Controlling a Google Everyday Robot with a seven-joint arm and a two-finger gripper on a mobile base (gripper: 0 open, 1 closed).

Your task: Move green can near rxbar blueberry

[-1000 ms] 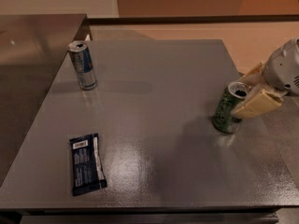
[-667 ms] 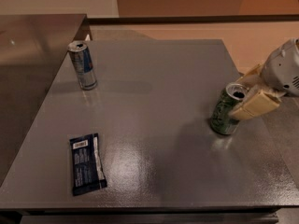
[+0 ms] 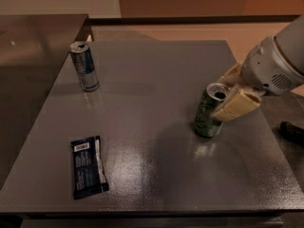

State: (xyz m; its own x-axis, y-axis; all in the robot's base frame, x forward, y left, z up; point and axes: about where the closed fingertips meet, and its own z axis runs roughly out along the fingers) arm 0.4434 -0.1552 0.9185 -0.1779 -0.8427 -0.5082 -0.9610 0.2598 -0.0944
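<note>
Next, my gripper releases the green can close beside the rxbar blueberry's long edge (image 3: 124, 159), toward the middle of the grey table.
The green can (image 3: 207, 112) stands slightly tilted at the right side of the grey table (image 3: 152, 141), its silver top rim showing. My gripper (image 3: 227, 95) comes in from the right on a white arm, and its pale fingers (image 3: 236, 106) are shut on the can's upper part. The rxbar blueberry (image 3: 88, 166), a flat dark navy wrapper with a white barcode label, lies at the front left of the table, far from the can.
A slim blue-and-silver can (image 3: 84, 66) stands upright at the back left of the table. A dark counter (image 3: 28, 37) adjoins the table on the left. A dark object (image 3: 292, 131) shows at the right edge.
The gripper and the green can have moved a little to the left, toward the table's middle. The wrapper and the blue can have not moved.
</note>
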